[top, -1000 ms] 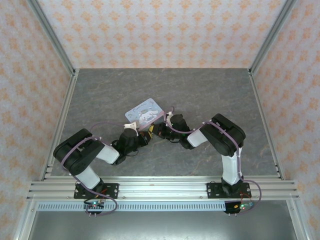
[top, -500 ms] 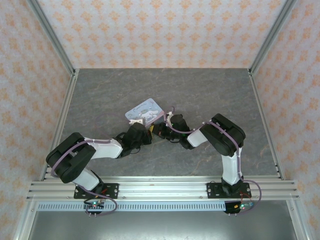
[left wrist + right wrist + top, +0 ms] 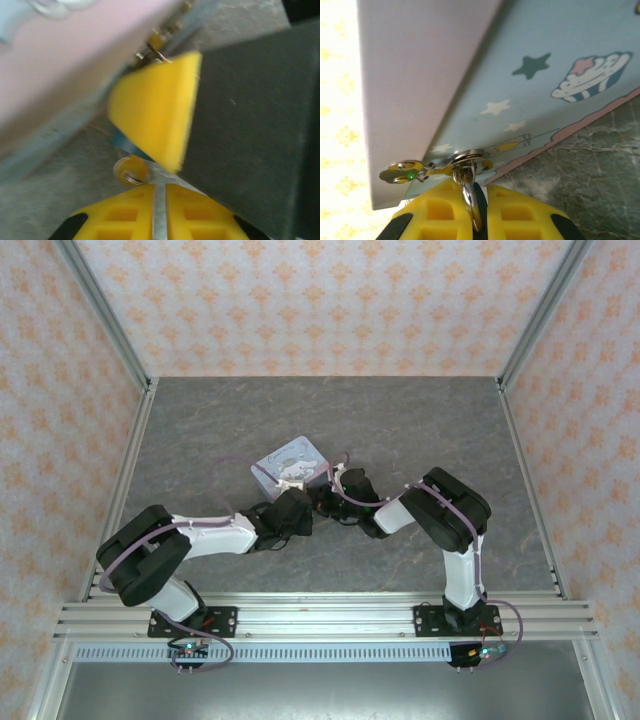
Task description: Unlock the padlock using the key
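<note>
The key's ringed head sticks out beside my left gripper's closed fingertips. I need to back off, open and pinch the key's head point(image 3: 131, 170) between both fingers before I turn it.
The pastel tin box point(image 3: 290, 460) sits mid-table with both grippers meeting at its near edge. In the right wrist view, my right gripper point(image 3: 476, 186) is shut on the padlock point(image 3: 469, 192). Its silvery shackle hangs from the tin's metal hasp point(image 3: 470, 157), and its dark body is pinched between the yellow fingers. In the left wrist view, my left gripper point(image 3: 159, 186) is shut, with the thin silvery key point(image 3: 131, 171) at its fingertips. The key's ringed head pokes out to the left. A teal sliver of the padlock point(image 3: 124, 142) shows just above it, under the right gripper's blurred yellow finger point(image 3: 155, 105).
The tin point(image 3: 545, 75) rests on grey marbled table point(image 3: 420, 420), tilted close over both grippers. A small metal tab with a ring point(image 3: 400, 172) dangles beside the hasp. Patterned walls and aluminium rails point(image 3: 320, 615) enclose the table. The two arms point(image 3: 200, 535) nearly touch at the wrists.
My left arm has stretched right, bringing its gripper up against the right gripper. The tin has barely moved. The right arm has stayed put.
</note>
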Motion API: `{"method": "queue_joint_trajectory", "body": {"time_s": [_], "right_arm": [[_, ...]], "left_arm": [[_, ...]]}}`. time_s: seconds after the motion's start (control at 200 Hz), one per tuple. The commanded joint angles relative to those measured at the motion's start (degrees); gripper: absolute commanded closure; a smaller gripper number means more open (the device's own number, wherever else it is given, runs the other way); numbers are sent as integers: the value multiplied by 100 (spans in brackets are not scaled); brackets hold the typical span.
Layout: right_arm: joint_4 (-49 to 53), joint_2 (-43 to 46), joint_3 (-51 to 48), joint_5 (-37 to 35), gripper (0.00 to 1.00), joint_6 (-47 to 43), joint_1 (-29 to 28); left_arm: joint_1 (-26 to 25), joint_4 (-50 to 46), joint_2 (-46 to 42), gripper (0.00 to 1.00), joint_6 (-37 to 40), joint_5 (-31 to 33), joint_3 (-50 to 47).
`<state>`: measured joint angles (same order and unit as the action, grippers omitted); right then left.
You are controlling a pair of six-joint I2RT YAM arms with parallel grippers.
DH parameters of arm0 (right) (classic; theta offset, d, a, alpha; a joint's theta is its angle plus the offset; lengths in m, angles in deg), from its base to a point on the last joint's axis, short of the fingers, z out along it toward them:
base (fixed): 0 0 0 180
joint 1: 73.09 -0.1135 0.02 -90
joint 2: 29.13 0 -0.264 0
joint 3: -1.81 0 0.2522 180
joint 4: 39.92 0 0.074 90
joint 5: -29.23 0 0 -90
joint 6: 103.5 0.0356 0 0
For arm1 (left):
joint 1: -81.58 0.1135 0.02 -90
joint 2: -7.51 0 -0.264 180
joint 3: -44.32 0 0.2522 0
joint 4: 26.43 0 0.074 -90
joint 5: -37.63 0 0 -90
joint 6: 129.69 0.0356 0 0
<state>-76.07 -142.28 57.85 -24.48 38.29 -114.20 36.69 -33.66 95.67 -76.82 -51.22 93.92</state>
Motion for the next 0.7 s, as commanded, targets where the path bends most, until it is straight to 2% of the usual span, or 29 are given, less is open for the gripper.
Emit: {"method": "queue_joint_trajectory", "body": {"time_s": [0.0, 0.08, 0.21, 0.275, 0.44, 0.696], "right_arm": [[831, -164, -74, 268, 100, 214, -144], [795, -152, -71, 352, 100, 235, -128], [714, -144, -80, 457, 100, 294, -100], [672, -138, -82, 502, 100, 315, -84], [589, -155, -56, 638, 100, 373, -54], [157, -216, -78, 819, 100, 653, -7]], "left_arm": [[26, 619, -53, 69, -306, -370, -358], [145, 1065, -222, 58, -518, -551, -647], [459, 1703, -584, 47, -821, -938, -1081], [644, 1930, -814, 45, -982, -1104, -1265], [942, 2059, -1163, 46, -1110, -1453, -1392], [1034, 2657, -852, 53, -1322, -1719, -1568]]}}
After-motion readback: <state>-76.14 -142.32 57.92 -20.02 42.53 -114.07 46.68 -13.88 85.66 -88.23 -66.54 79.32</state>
